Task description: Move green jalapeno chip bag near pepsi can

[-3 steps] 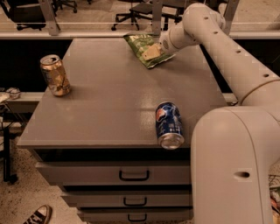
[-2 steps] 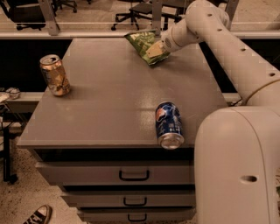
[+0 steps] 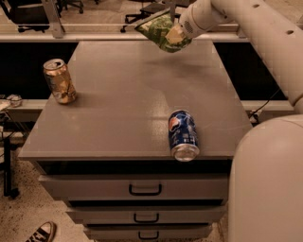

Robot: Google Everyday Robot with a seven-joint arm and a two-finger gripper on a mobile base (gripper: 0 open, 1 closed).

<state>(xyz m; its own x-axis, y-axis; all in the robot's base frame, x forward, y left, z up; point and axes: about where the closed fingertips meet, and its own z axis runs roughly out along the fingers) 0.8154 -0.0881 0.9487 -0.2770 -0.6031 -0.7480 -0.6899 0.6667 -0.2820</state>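
Note:
The green jalapeno chip bag will land on the grey table (image 3: 171,84) just behind the pepsi can when my gripper lets go.
The green jalapeno chip bag (image 3: 163,32) is crinkly green with a pale picture patch. It hangs in the air above the far edge of the grey table (image 3: 118,94). My gripper (image 3: 182,30) is at the bag's right end, shut on it, with the white arm reaching in from the upper right. The pepsi can (image 3: 182,134) is blue with the round logo and a silver top. It lies on its side near the table's front right edge, well in front of the bag.
A gold-tan can (image 3: 59,80) stands upright at the table's left side. The table is a drawer cabinet with several handled drawers (image 3: 144,189). Office chairs (image 3: 28,12) stand behind it. A shoe (image 3: 40,232) lies on the floor at lower left.
The chip bag has been lifted off the table's far end and now hangs in my gripper. Both cans have stayed in place.

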